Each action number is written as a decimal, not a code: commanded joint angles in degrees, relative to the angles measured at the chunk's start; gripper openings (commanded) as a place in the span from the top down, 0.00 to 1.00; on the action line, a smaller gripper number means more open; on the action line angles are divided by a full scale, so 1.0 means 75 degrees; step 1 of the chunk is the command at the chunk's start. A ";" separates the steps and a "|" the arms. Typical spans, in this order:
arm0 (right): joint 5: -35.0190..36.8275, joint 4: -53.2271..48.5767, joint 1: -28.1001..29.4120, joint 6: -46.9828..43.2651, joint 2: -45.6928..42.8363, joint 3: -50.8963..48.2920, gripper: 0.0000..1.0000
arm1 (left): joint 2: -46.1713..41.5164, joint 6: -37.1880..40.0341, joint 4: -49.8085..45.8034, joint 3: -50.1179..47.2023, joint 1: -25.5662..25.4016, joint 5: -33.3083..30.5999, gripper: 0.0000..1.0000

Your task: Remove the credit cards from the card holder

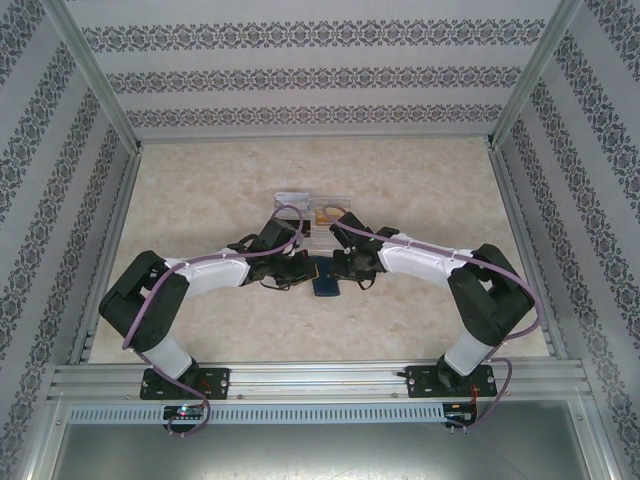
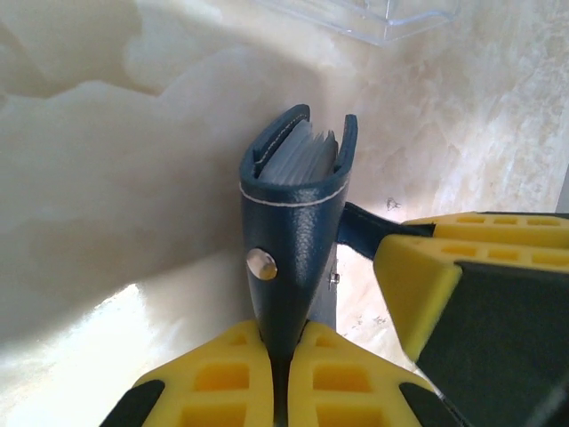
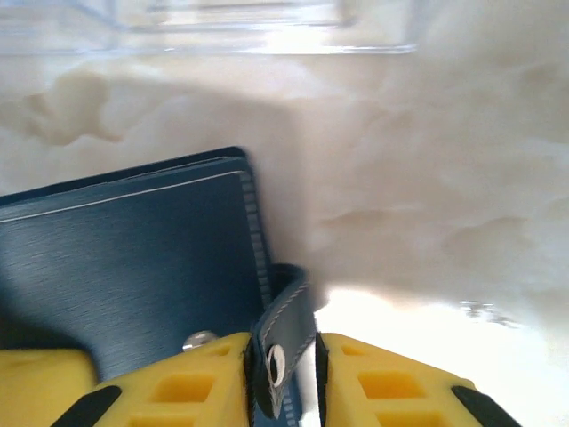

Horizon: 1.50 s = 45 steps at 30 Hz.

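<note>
I should back my left gripper away from pinching the card holder's covers around the credit cards, while my right gripper pulls the cover open by its tab (image 3: 289, 329).
The navy card holder (image 1: 326, 283) is held between both arms. My left gripper (image 2: 286, 334) is shut on both leather covers of the card holder (image 2: 298, 240), which stands on edge with a silver snap stud facing me. Pale edges of the clear plastic sleeves (image 2: 302, 158) show, packed between its two covers. My right gripper (image 3: 283, 342) is part open around the closure tab (image 3: 289, 311), which bends off the card holder (image 3: 133, 267) and carries a snap. From above, the left gripper (image 1: 300, 268) and right gripper (image 1: 345, 265) meet at the card holder. One right finger (image 2: 418, 285) shows yellow beside it.
A clear plastic compartment box (image 1: 310, 203) stands just beyond the grippers; its edge shows. The marbled tabletop (image 1: 200, 180) is bounded by patterned walls and a metal frame.
</note>
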 commanded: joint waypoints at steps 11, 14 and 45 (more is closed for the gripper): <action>-0.0198 0.0012 -0.0071 -0.0126 -0.0029 0.0113 0.72 | -0.0096 0.0085 -0.0305 -0.0057 -0.0032 -0.0161 1.00; -0.0045 -0.0070 -0.0062 -0.0108 0.0102 0.0166 0.73 | -0.0120 0.0030 -0.0563 -0.0006 -0.0040 -0.0358 0.88; -0.0616 0.0245 0.0960 -0.0378 -0.0977 0.1082 0.91 | -0.2825 0.1333 -0.4087 0.0313 0.1968 -0.2619 0.01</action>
